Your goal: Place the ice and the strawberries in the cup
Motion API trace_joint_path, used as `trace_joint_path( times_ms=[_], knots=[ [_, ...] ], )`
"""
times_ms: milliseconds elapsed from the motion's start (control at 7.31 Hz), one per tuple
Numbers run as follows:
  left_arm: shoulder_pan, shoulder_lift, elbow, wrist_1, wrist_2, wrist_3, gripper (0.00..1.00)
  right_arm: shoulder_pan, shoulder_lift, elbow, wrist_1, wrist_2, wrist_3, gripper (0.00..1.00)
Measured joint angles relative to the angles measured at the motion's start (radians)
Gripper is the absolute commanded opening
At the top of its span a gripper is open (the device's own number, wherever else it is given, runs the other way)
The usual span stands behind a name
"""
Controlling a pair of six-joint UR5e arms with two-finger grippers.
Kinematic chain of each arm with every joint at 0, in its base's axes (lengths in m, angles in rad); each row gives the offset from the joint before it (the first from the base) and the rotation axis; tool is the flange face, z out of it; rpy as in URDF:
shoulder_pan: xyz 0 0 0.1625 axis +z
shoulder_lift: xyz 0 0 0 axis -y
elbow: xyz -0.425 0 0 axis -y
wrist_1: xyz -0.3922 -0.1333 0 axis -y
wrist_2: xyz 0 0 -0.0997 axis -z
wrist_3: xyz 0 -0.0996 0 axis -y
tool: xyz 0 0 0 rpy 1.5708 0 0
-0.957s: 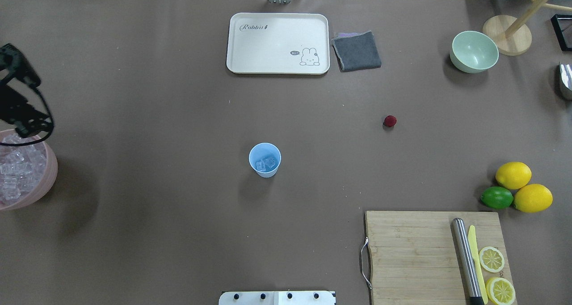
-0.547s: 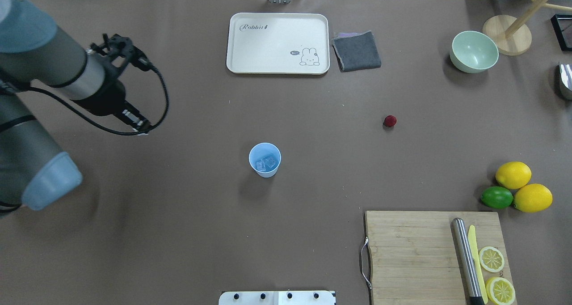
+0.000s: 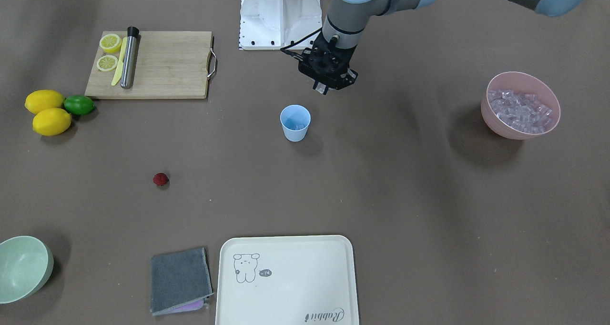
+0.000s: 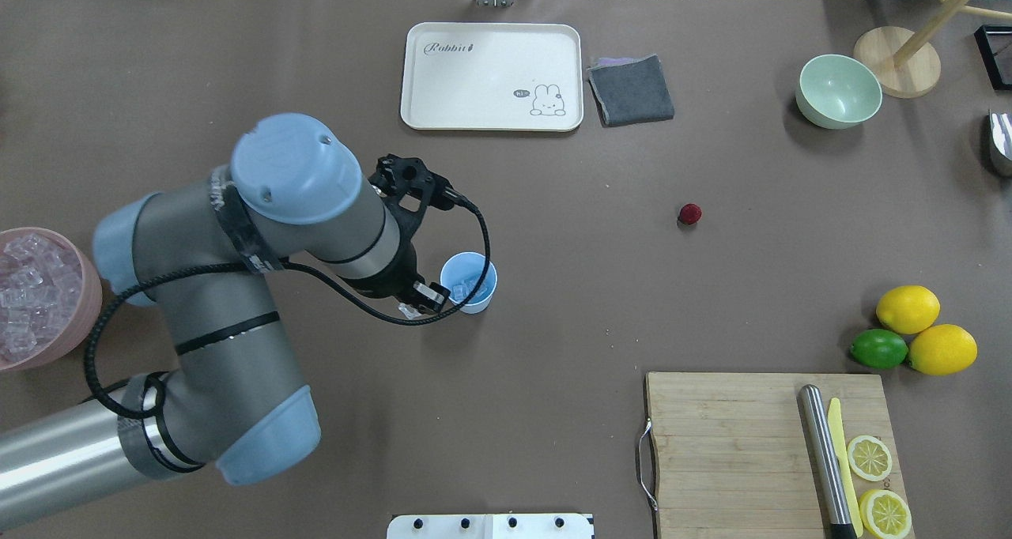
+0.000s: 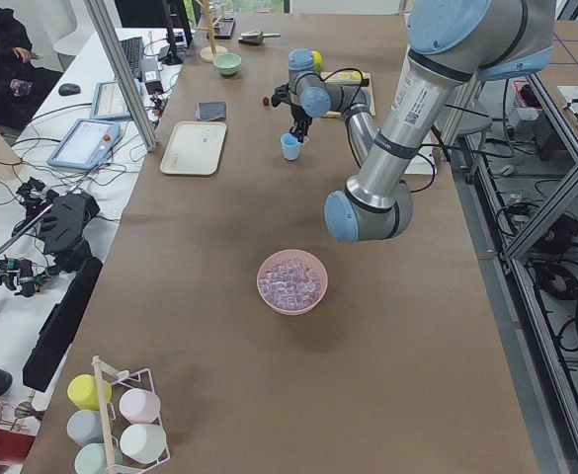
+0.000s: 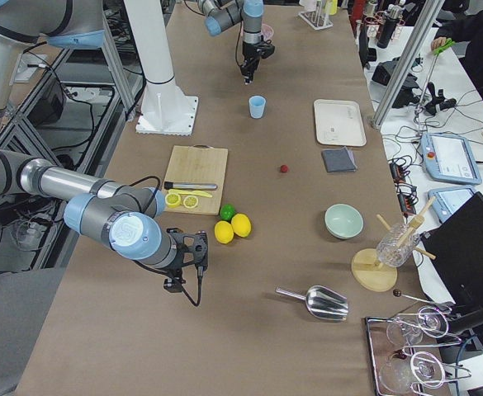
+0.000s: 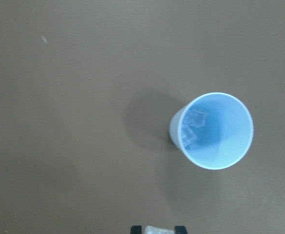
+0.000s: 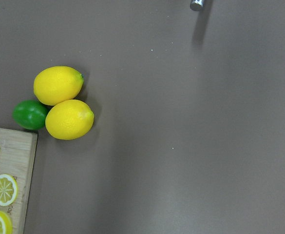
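I should let go of the ice cube in my left gripper beside the clear ice cubes in the light-blue cup [image 3: 295, 126] [image 7: 199, 130].
The light-blue cup [image 4: 471, 277] stands mid-table with a couple of clear ice cubes [image 7: 193, 124] inside it. My left gripper [image 4: 413, 308] hovers just beside the cup's near-left rim, shut on one ice cube [image 7: 158, 229] that shows between its fingertips at the bottom of the left wrist view. More ice [image 3: 519, 109] fills the pink bowl [image 4: 88, 302] at the far left. The dark-red strawberry [image 4: 689, 213] lies alone on the table, right of the cup. My right gripper [image 6: 183, 262] shows only in the exterior right view, near the lemons; I cannot tell its state.
A cream tray [image 4: 490, 77] and a grey cloth [image 4: 631, 90] lie at the back, a pale-green bowl [image 4: 838, 90] at back right. Two lemons [image 4: 908, 310], a lime [image 4: 877, 349] and a cutting board [image 4: 735, 444] with knife and lemon slices sit front right.
My left arm has swung from over the pink bowl at the far left across to the cup, carrying an ice cube. Cup and strawberry have not moved.
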Motion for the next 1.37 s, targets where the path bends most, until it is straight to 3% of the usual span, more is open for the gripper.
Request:
trace_joint_path(
  times_ms=[410, 1094, 1231, 1368],
  knots=[
    [0.036, -0.069, 0.073, -0.023, 0.051, -0.034, 0.00, -0.015, 0.042, 0.004, -0.001, -0.026, 0.033, 1.00],
    [0.017, -0.085, 0.145, -0.087, 0.068, -0.025, 0.00, -0.094, 0.121, 0.045, 0.001, -0.013, 0.199, 1.00],
    [0.014, -0.090, 0.165, -0.108, 0.073, -0.027, 0.17, -0.111, 0.129, 0.058, 0.001, -0.007, 0.232, 1.00],
    [0.014, -0.094, 0.189, -0.136, 0.077, -0.031, 0.60, -0.128, 0.134, 0.071, 0.002, -0.001, 0.264, 1.00]
  ],
)
